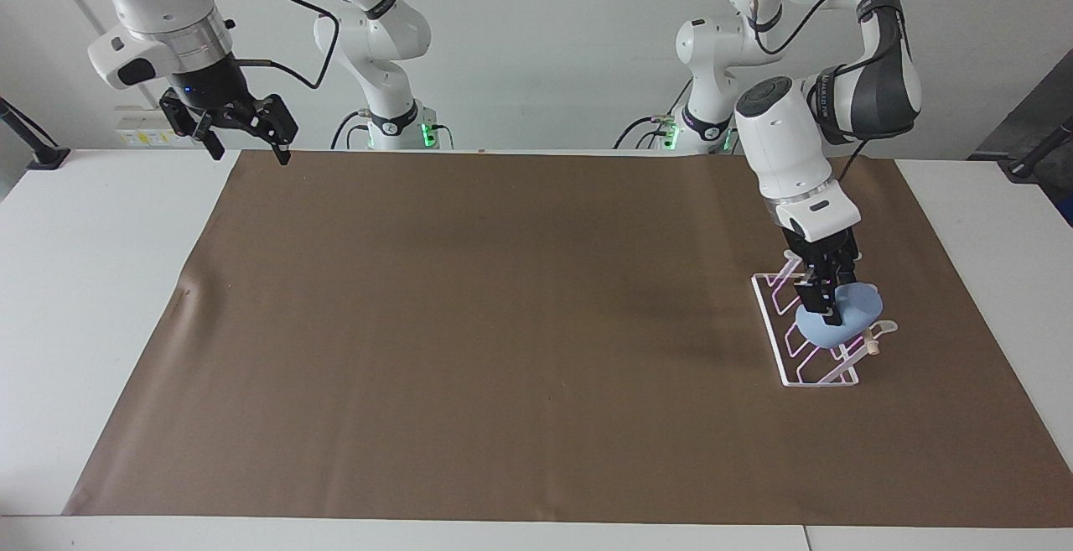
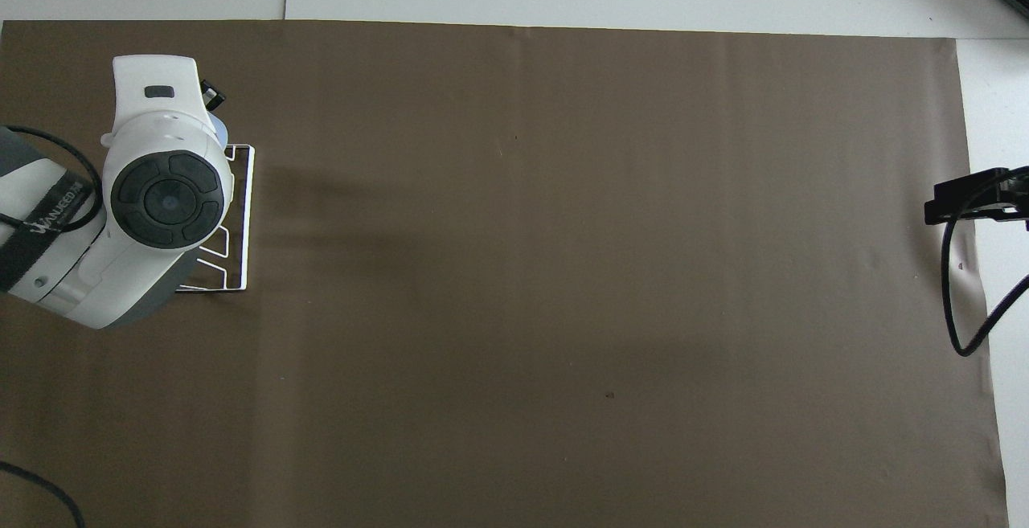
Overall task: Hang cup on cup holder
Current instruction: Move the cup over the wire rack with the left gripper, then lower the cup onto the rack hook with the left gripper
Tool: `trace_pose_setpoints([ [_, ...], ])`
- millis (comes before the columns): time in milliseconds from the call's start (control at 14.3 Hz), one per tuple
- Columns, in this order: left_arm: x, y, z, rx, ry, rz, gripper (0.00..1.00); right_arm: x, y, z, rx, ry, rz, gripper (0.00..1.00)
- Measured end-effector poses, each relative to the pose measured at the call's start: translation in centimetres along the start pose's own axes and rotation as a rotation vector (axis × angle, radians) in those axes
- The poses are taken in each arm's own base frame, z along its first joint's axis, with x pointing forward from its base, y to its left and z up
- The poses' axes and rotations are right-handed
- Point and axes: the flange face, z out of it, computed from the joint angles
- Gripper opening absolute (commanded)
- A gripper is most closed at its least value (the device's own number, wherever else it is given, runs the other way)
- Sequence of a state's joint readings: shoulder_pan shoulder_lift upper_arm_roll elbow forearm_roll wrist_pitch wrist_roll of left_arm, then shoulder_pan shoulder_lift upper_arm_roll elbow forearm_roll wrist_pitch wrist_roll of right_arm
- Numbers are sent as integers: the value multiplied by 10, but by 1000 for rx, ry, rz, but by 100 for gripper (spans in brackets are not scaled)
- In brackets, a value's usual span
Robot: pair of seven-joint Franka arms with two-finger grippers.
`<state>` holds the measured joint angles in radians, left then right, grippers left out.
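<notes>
Next, I release the light-blue cup from my left gripper on the upper end of the white wire cup holder (image 2: 217, 161).
The light-blue cup (image 1: 848, 318) is tilted low over the white wire cup holder (image 1: 821, 383), close to the holder's wooden dowel (image 1: 868, 342). My left gripper (image 1: 828, 309) comes down from above and is shut on the cup's wall. Whether a prong sits inside the cup is hidden. In the overhead view the left wrist covers most of the cup holder (image 2: 251, 214), and only a sliver of the cup (image 2: 215, 122) shows. My right gripper (image 1: 250, 148) waits open and holds nothing, raised over the mat's edge at the right arm's end.
A brown mat (image 1: 503, 324) covers most of the white table (image 1: 84, 283). The cup holder stands on the mat toward the left arm's end. A black cable (image 2: 961, 303) hangs from the right arm.
</notes>
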<state>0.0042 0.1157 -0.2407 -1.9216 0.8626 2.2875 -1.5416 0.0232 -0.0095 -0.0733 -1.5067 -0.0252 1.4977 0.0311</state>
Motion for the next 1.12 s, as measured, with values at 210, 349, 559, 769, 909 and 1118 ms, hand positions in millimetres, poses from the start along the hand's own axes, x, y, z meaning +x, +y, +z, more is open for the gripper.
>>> trace_pose_setpoints([
  [210, -4, -3, 5, -1, -1, 11, 0, 0, 0, 0, 0, 0, 0, 100],
  [349, -7, -6, 9, -1, 0, 21, 0, 0, 0, 0, 0, 0, 0, 100],
  [559, -11, -10, 15, -7, -7, 26, 0, 0, 0, 0, 0, -1, 0, 100],
  [769, -19, -13, 18, -18, 6, 45, 0, 0, 0, 1, 0, -1, 0, 100],
  [909, -22, -17, 23, -15, 16, 49, 0, 0, 0, 1, 0, -2, 0, 100],
  [1118, -27, -22, 29, -9, 31, 40, 0, 0, 0, 4, 0, -10, 1, 100],
])
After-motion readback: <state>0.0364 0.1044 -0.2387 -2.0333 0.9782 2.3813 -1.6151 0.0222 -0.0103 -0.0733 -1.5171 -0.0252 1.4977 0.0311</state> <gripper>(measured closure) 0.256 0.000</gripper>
